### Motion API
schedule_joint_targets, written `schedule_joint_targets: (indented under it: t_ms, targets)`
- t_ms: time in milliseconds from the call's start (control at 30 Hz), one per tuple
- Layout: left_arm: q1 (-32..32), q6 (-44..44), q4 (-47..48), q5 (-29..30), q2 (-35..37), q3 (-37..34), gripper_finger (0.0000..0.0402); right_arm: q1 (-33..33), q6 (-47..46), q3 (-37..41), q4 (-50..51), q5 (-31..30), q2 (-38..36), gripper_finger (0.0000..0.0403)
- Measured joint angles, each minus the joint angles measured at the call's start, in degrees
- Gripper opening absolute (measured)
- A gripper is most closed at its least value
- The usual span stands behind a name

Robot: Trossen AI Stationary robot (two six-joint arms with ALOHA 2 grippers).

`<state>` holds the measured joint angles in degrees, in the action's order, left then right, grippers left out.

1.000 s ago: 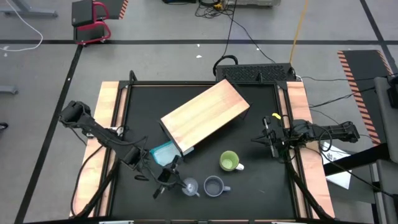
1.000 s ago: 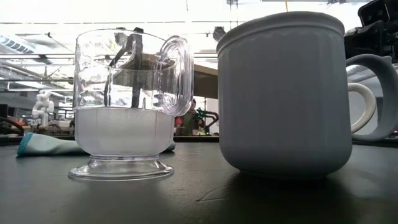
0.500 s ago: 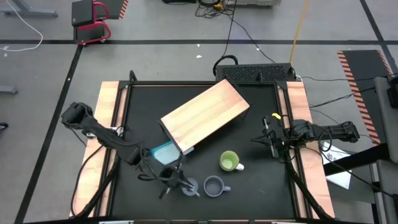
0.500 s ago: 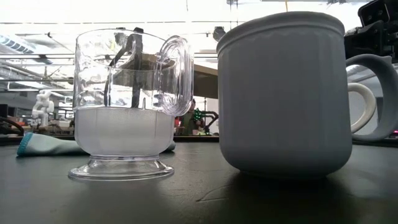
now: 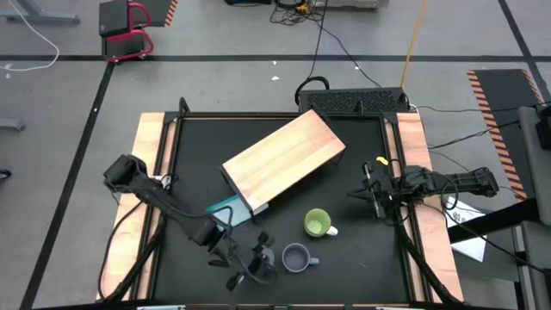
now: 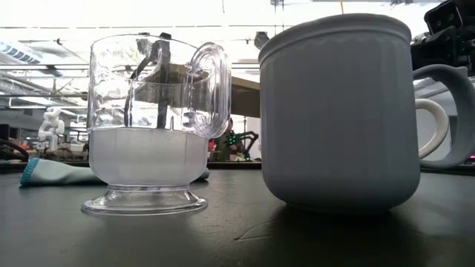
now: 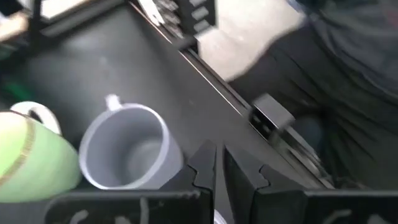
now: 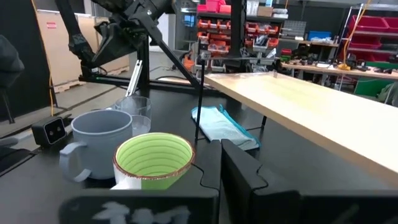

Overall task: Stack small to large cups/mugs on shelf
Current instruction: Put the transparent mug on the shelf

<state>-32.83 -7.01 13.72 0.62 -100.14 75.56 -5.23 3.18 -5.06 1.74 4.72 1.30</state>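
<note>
The robot's left gripper needs to close on the glass cup's rim [image 5: 260, 260], on the side that points away from the grey-blue mug.
The small clear glass cup [image 6: 148, 126] stands upright on the black table, near the front edge, and shows in the high view [image 5: 263, 256]. The grey-blue mug [image 5: 297, 257] stands beside it, on the side toward the table's right edge. The light-green mug [image 5: 317, 224] stands farther back. The light-wood shelf [image 5: 284, 162] lies slantwise mid-table. My left gripper [image 5: 247, 269] hangs over the glass cup's near-left side with its fingers nearly together. My right gripper [image 5: 366, 192] is shut and empty at the table's right side, pointing left. My left gripper is still well above the glass cup, and the arm hides part of the cup in the high view. It does not touch the cup. The cup stands upright on the table.
A teal cloth [image 5: 225, 212] lies at the shelf's near-left end. A thin black stand [image 8: 199, 106] rises near it. Wooden rails [image 5: 153, 172] run along both sides of the table. A small black box [image 8: 52, 129] sits at the front edge.
My left gripper has gone toward the table's near edge and a little to the right, up to the glass cup. The cup and the two mugs have stayed where they were.
</note>
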Motion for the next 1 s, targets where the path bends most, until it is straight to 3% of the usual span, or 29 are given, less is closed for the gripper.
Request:
schedule_joint_targets:
  t_ms: [267, 667, 1000]
  targets:
    - [-0.2, 0.8, 5.6, -7.7, -0.6, 0.5, 0.0030, 0.0, 0.0, 0.0, 0.0, 0.0, 0.5, 0.0000]
    - [1.0, 2.1, 8.7, -2.1, -1.8, 0.4, 0.0031, 0.0, 0.5, 0.0, -0.2, 0.0, 0.6, 0.0000]
    - [1.7, 2.1, 9.7, -1.7, -1.8, 0.4, 0.0036, 0.0, 0.5, 0.0, -0.2, 0.0, 0.6, 0.0000]
